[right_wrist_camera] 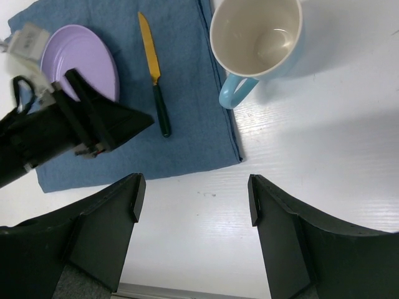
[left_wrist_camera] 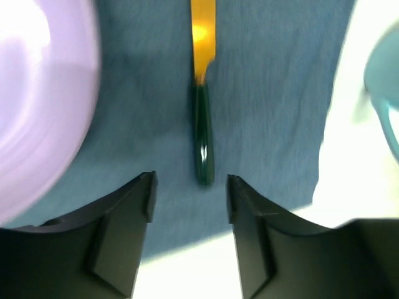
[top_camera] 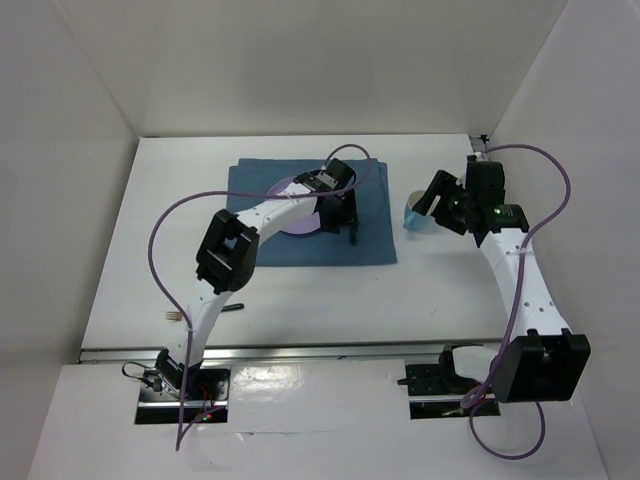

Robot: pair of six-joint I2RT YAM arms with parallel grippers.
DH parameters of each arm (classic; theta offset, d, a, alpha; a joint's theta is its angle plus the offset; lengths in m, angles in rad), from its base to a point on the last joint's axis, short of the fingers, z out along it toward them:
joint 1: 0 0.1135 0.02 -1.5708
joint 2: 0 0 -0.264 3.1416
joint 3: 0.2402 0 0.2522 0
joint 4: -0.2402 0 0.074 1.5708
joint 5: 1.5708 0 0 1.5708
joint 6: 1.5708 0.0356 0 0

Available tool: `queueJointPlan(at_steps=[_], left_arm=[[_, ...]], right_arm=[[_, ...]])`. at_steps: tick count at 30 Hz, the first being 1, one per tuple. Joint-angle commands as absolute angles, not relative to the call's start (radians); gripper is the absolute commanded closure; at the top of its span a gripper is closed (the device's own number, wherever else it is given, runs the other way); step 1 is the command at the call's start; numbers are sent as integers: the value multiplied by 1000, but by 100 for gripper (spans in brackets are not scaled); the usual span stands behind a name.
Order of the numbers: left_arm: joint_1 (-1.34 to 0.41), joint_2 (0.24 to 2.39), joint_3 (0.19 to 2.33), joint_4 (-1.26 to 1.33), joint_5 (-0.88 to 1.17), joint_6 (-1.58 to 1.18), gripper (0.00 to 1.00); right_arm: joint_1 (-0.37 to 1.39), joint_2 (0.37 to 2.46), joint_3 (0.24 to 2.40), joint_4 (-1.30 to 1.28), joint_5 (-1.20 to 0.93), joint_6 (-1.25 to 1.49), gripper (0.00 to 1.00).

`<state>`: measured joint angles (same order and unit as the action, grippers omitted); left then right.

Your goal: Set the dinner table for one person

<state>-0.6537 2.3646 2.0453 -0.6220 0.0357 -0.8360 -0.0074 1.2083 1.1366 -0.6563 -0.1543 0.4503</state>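
My right gripper will go to the light blue mug next. It should then close on the mug's rim (top_camera: 430,206) (right_wrist_camera: 300,45), on the side of the mug away from the blue placemat.
On the white dinner table (top_camera: 120,250) lies a blue placemat (top_camera: 300,250) with a lilac plate (right_wrist_camera: 81,59) on it. A knife (left_wrist_camera: 202,143) with a gold blade and dark green handle lies flat on the mat, right of the plate. My left gripper (left_wrist_camera: 190,190) is open, its fingertips on either side of the handle's end without touching it. A light blue mug (right_wrist_camera: 255,37) stands upright just off the mat's right edge. My right gripper (right_wrist_camera: 193,199) is open and holds nothing, over bare table short of the mug.
A utensil with gold tines (top_camera: 174,317) lies near the front left of the table, its middle hidden under the left arm. A metal rail (top_camera: 300,350) runs along the near edge. White walls enclose the table.
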Motion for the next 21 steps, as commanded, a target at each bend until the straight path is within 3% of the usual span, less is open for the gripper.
queueJointPlan(at_steps=[1, 7, 10, 11, 13, 16, 21], left_arm=[[-676, 2136, 2016, -684, -53, -789, 37], [-644, 1734, 1547, -785, -300, -928, 47], [-557, 1495, 1237, -798, -298, -1063, 34], [-493, 1386, 1168, -798, -257, -1121, 20], [-433, 1289, 988, -798, -229, -1181, 8], [-330, 1155, 829, -778, -198, -1236, 6], [-244, 1175, 776, -797, -170, -1276, 4]], right_arm=[[-14, 1160, 1160, -672, -161, 436, 21], [-14, 1160, 1135, -643, -215, 426, 21], [-14, 1170, 1114, -615, -256, 426, 21], [-14, 1170, 1114, -601, -265, 426, 21], [-3, 1181, 1104, -591, -274, 426, 21], [18, 1190, 1104, -572, -284, 426, 21], [47, 1209, 1086, -561, -284, 426, 21]])
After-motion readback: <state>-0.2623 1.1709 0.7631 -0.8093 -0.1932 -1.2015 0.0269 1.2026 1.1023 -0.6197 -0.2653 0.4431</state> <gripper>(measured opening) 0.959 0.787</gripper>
